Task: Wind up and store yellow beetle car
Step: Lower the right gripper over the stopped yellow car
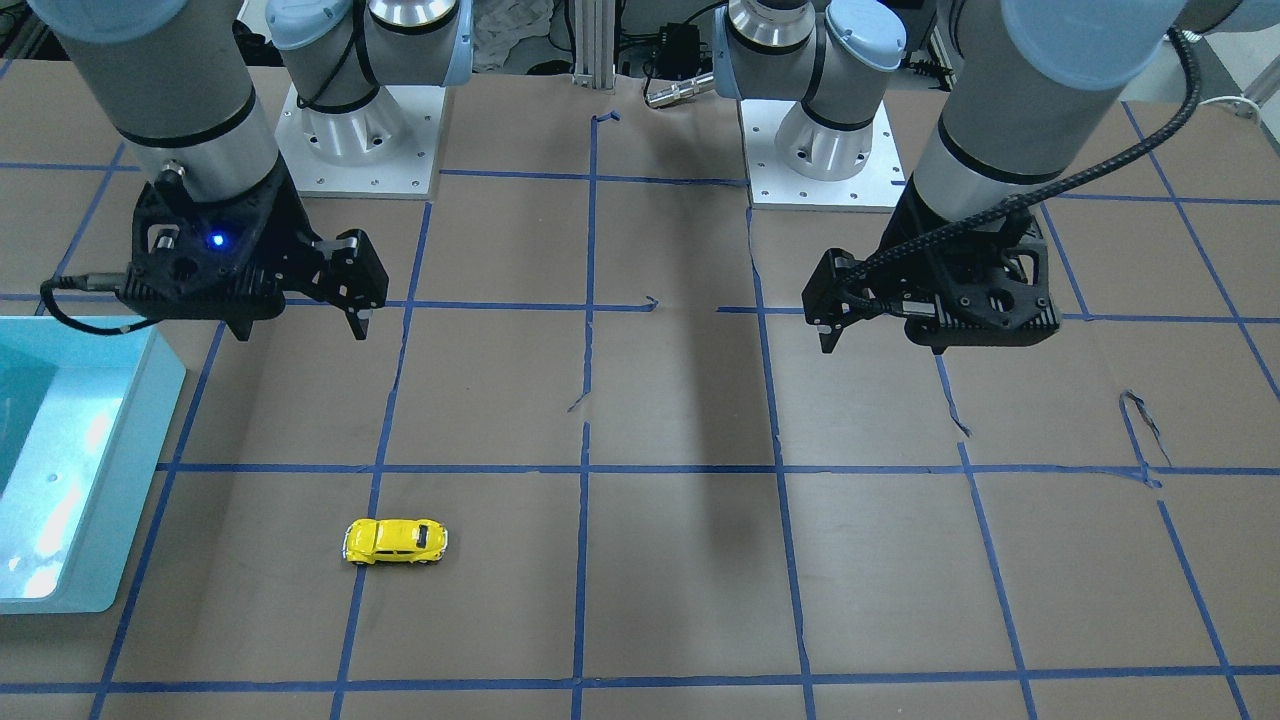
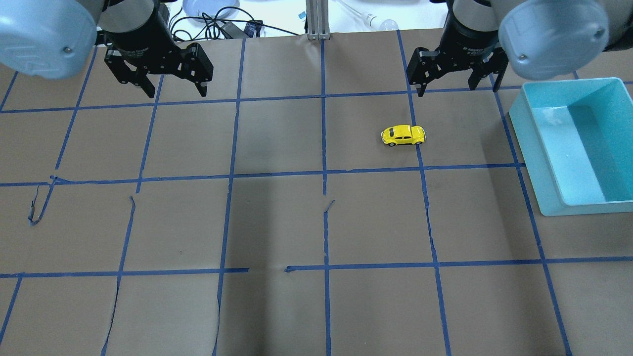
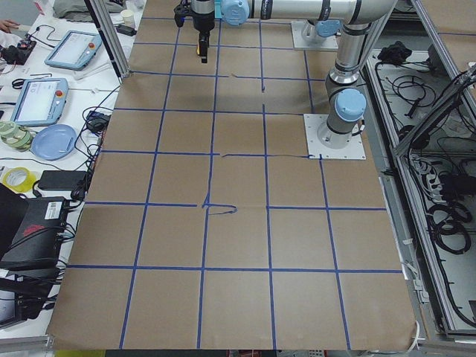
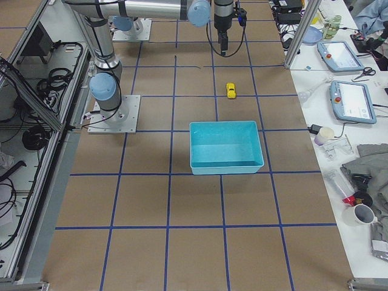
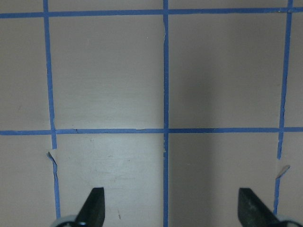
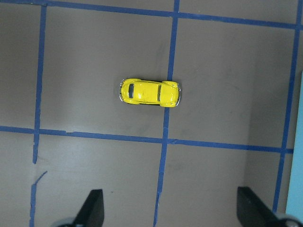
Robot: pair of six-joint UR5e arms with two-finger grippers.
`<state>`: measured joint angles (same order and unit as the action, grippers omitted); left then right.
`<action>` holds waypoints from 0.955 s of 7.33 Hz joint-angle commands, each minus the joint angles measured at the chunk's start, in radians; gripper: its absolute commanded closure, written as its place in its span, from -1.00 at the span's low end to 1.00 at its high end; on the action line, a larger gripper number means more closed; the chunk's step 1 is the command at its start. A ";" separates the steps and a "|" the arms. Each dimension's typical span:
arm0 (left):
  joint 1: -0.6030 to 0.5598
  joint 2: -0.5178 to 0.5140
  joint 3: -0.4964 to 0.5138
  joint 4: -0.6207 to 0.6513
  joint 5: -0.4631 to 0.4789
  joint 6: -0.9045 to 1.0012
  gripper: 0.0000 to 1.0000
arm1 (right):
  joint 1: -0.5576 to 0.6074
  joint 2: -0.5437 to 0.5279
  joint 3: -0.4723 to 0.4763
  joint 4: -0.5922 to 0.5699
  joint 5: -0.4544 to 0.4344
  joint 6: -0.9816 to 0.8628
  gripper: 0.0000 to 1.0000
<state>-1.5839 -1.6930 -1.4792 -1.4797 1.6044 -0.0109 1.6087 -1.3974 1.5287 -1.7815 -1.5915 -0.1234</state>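
I should move my right gripper to the yellow beetle car next and close it across the car's long sides, at the middle of the car's roof (image 1: 395, 539) (image 6: 146, 91).
The yellow beetle car (image 2: 403, 135) stands on its wheels on the brown table, alone and untouched; it also shows in the front view (image 1: 396, 541), the right side view (image 4: 231, 90) and the right wrist view (image 6: 149, 92). My right gripper (image 2: 456, 88) is open and empty, held above the table just behind the car; in the front view the right gripper (image 1: 300, 328) hangs on the view's left. My left gripper (image 2: 175, 91) is open and empty, far from the car, over bare table (image 5: 173, 208).
A teal bin (image 2: 539, 163) stands open at the table's right end, beside the car's square; its wall shows in the front view (image 1: 120, 450). Blue tape lines mark a grid on the brown paper. An operators' bench with tablets and cables runs along the table's long side across from the arms.
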 commanded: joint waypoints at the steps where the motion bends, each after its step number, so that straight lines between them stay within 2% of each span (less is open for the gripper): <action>1: 0.018 0.033 -0.026 -0.001 0.028 0.047 -1.00 | 0.000 0.087 0.030 -0.114 0.012 -0.388 -1.00; 2: 0.012 0.039 -0.044 -0.004 0.031 0.042 -1.00 | 0.000 0.103 0.059 -0.174 0.012 -0.553 -1.00; 3: 0.012 0.052 -0.058 -0.001 0.026 0.040 -1.00 | 0.002 0.130 0.100 -0.199 0.013 -0.609 -1.00; 5: 0.010 0.055 -0.062 -0.005 0.029 0.040 -1.00 | 0.002 0.227 0.142 -0.344 0.025 -0.982 -1.00; 6: 0.010 0.055 -0.062 -0.008 0.029 0.040 -1.00 | 0.004 0.235 0.142 -0.354 0.034 -1.200 -1.00; 7: 0.010 0.055 -0.062 -0.016 0.029 0.040 -1.00 | 0.004 0.236 0.142 -0.355 0.033 -1.336 -1.00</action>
<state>-1.5738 -1.6389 -1.5408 -1.4881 1.6336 0.0291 1.6116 -1.1723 1.6674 -2.1209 -1.5621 -1.2448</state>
